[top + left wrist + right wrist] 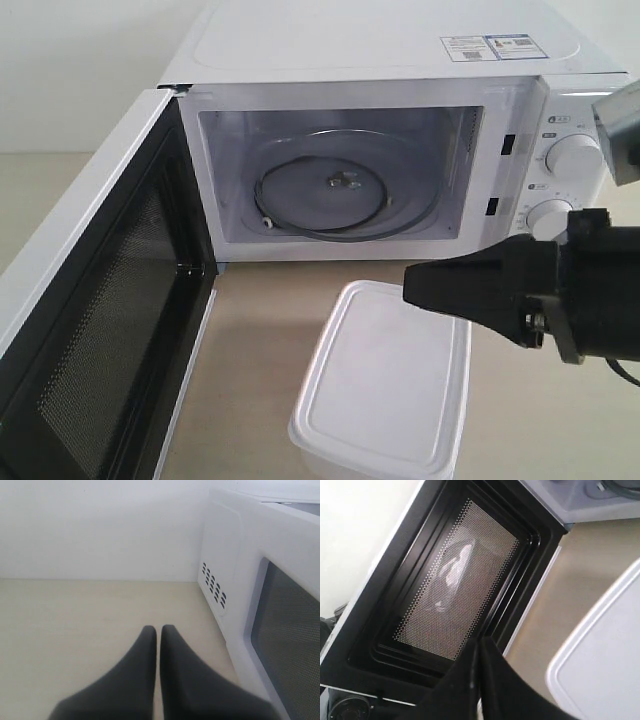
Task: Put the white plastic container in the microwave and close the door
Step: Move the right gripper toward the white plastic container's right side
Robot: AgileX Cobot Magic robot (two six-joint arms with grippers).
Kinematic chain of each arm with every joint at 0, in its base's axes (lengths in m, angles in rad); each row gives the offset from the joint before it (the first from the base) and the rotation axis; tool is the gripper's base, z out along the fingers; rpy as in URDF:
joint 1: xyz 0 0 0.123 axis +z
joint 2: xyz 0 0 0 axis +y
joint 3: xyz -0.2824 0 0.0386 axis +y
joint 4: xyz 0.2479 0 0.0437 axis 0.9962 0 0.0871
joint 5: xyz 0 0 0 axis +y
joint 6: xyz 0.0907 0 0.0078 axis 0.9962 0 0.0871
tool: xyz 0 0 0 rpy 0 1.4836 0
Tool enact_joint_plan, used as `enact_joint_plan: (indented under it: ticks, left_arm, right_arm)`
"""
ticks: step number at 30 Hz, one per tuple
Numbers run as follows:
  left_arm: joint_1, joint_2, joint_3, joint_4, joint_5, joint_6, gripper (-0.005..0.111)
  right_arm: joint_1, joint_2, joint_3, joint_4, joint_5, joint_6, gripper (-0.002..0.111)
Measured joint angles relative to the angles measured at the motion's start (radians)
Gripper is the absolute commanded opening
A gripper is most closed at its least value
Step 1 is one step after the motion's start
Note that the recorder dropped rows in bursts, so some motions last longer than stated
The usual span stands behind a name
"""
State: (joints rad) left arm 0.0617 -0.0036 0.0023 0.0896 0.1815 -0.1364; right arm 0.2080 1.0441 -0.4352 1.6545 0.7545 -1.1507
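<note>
My right gripper needs to grip the middle of the lid's long edge (pixel 463 390), away from the open door, so that it holds the white plastic container.
The white plastic container (pixel 385 385) stands lidded on the table in front of the microwave (pixel 400 60), whose glass turntable (pixel 310 195) is bare. The door (pixel 95 310) is swung wide open to the left, black mesh inner face showing (pixel 455 575). My right gripper (pixel 412 285) is shut and empty, hovering well above the container, tips pointing left toward the door. In the right wrist view its tips (pixel 479 642) sit beside the container's lid (pixel 605 665). My left gripper (pixel 158 630) is shut and empty over bare table beside the microwave's vented side wall (pixel 220 575).
Two round dials (pixel 572 155) are on the microwave's right panel. The open door takes up the left of the table. A pale wall (pixel 100 525) stands behind. Beige tabletop (pixel 270 330) lies between door and container.
</note>
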Motion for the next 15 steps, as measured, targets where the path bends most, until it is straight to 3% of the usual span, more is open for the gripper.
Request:
enact_joint_plan:
  ticks: [8, 15]
  left_arm:
    - [0.000, 0.000, 0.000, 0.000, 0.000, 0.000, 0.004]
    - [0.000, 0.000, 0.000, 0.000, 0.000, 0.000, 0.004]
  right_arm:
    - [-0.023, 0.131, 0.000, 0.071, 0.044, -0.092, 0.000]
    - [-0.185, 0.176, 0.000, 0.079, 0.128, -0.105, 0.000]
